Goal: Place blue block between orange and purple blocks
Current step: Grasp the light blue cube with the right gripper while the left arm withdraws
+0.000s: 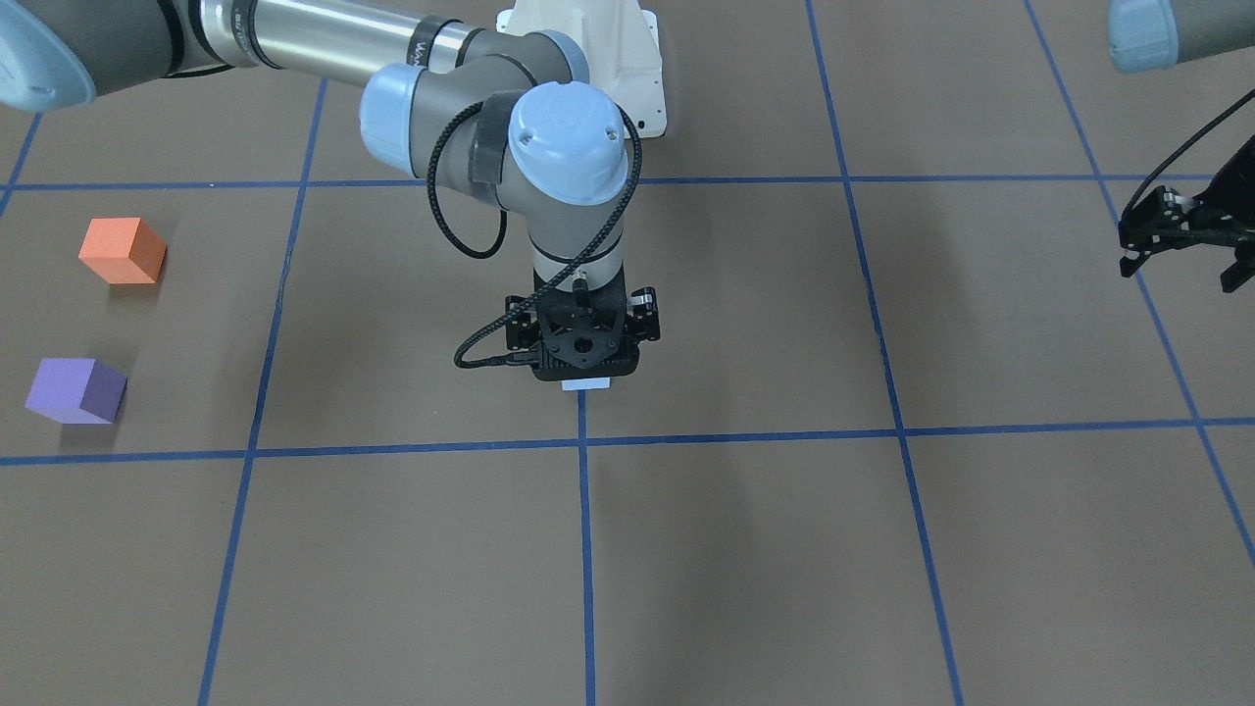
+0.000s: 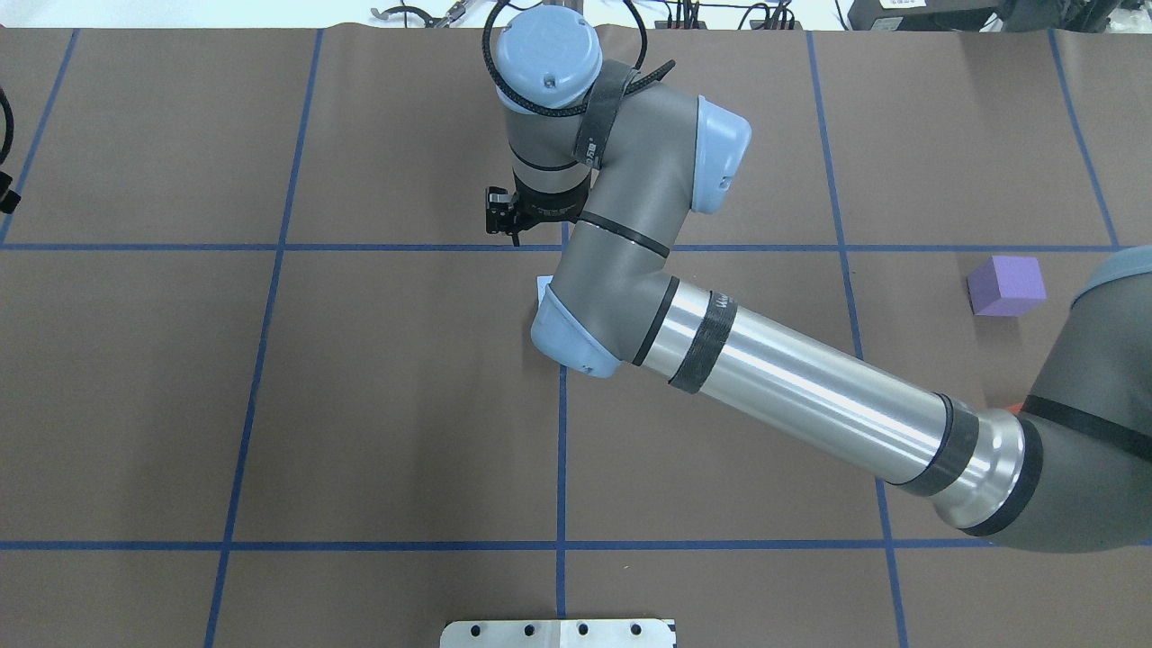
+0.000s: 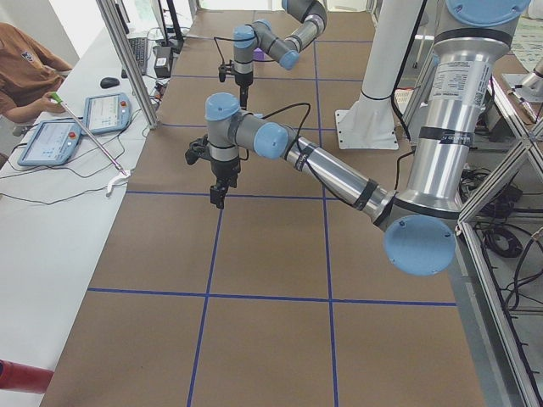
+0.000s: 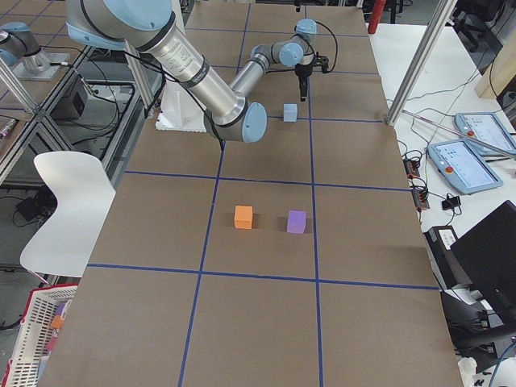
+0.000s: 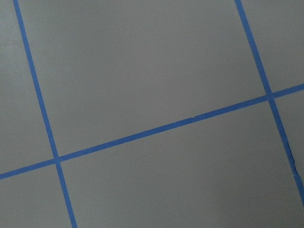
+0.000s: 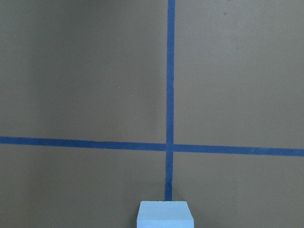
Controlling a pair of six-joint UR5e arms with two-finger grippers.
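Note:
I need to move my right gripper down next and close it on the opposite sides of the blue block (image 1: 585, 383) (image 6: 165, 216), with one finger towards the purple block.
The blue block (image 1: 585, 384) sits on the table at a tape crossing and peeks out from under my right gripper (image 1: 585, 355). The gripper hangs straight above it with its jaws spread, holding nothing. The block shows at the bottom edge of the right wrist view (image 6: 165, 214) and in the exterior right view (image 4: 290, 112). The orange block (image 1: 123, 250) and the purple block (image 1: 76, 390) stand apart, with a gap between them, far towards my right side. My left gripper (image 1: 1184, 257) is open and empty above the table on my left.
Blue tape lines (image 1: 585, 549) divide the brown table into squares. The right arm's elbow and forearm (image 2: 792, 378) reach across the table middle and hide most of the orange block in the overhead view. The white robot base (image 1: 598, 59) stands at the back.

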